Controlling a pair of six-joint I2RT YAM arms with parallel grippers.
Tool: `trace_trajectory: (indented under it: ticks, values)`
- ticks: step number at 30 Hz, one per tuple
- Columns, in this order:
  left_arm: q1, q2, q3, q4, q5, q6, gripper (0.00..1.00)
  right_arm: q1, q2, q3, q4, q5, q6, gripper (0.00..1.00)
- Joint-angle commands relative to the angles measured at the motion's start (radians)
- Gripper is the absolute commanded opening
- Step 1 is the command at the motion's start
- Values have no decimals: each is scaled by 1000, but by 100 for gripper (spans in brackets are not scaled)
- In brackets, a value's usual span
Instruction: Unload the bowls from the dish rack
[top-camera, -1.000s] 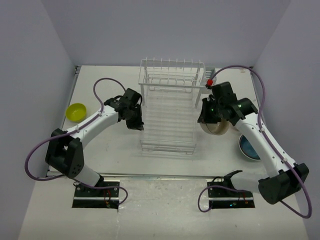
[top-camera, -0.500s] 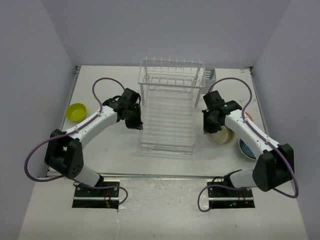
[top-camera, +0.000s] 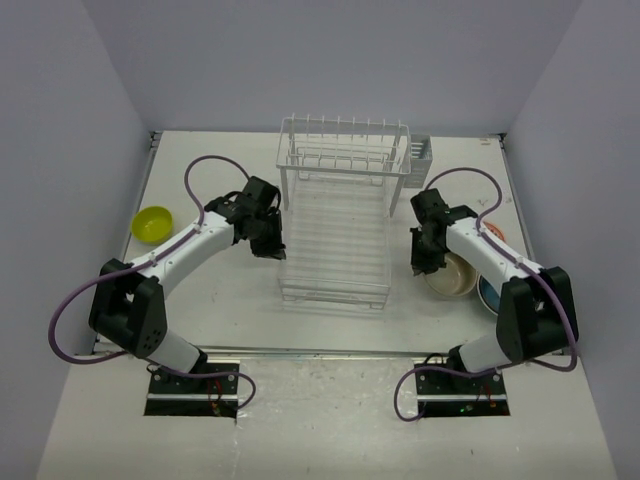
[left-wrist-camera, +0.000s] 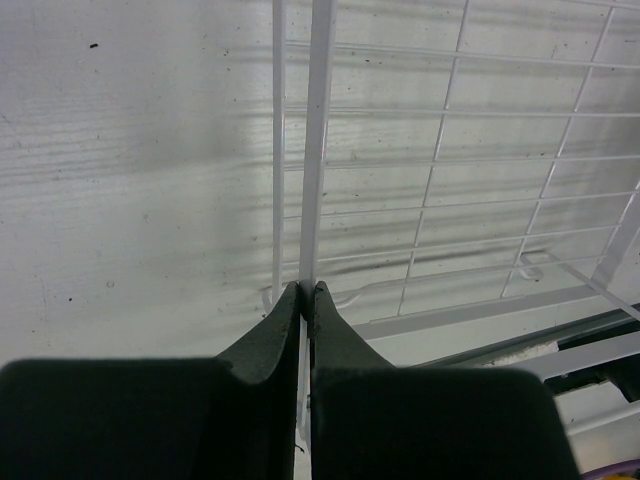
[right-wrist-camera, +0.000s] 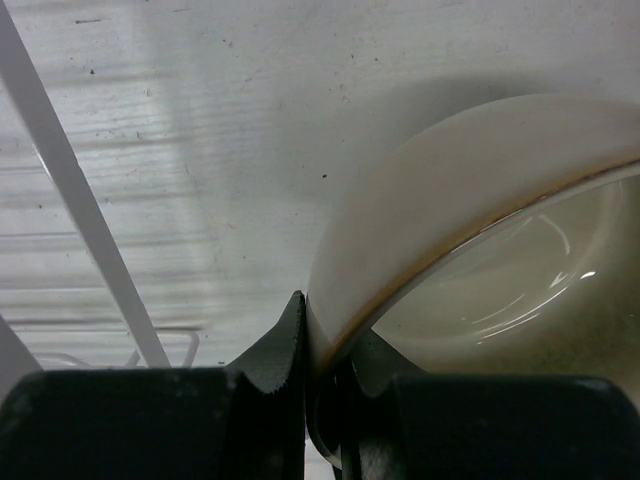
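Note:
I will use my right gripper to set the beige-cream bowl down on the table (top-camera: 446, 276) between the dish rack and the dark blue bowl.
The white wire dish rack (top-camera: 340, 215) stands mid-table and holds no bowls. My left gripper (top-camera: 268, 246) is shut on the rack's left edge wire (left-wrist-camera: 318, 150), pinched between the fingertips (left-wrist-camera: 308, 296). My right gripper (top-camera: 424, 262) is shut on the rim of the beige-cream bowl (top-camera: 452, 275), which sits low at the table just right of the rack; it fills the right wrist view (right-wrist-camera: 480, 230). A dark blue bowl (top-camera: 486, 296) lies right of it, partly hidden by the arm. A yellow-green bowl (top-camera: 152, 222) sits at the far left. An orange-pink bowl shows behind the right arm.
The grey side caddy (top-camera: 419, 153) hangs on the rack's back right corner. The rack's wire (right-wrist-camera: 80, 210) runs close to the left of my right gripper. Walls close in the left, right and back.
My right gripper has carried the beige-cream bowl to the right and down to the table beside the dark blue bowl. My left gripper has stayed on the rack wire.

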Motion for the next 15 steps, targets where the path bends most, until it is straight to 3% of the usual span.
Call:
trace_trajectory:
  ticks: [1, 15]
  values:
    - [23, 24, -39, 4, -75, 22, 0, 0, 23, 13, 58, 53, -13, 0]
    - [22, 19, -28, -5, -69, 19, 3, -3, 132, 45, 38, 110, -1, 0]
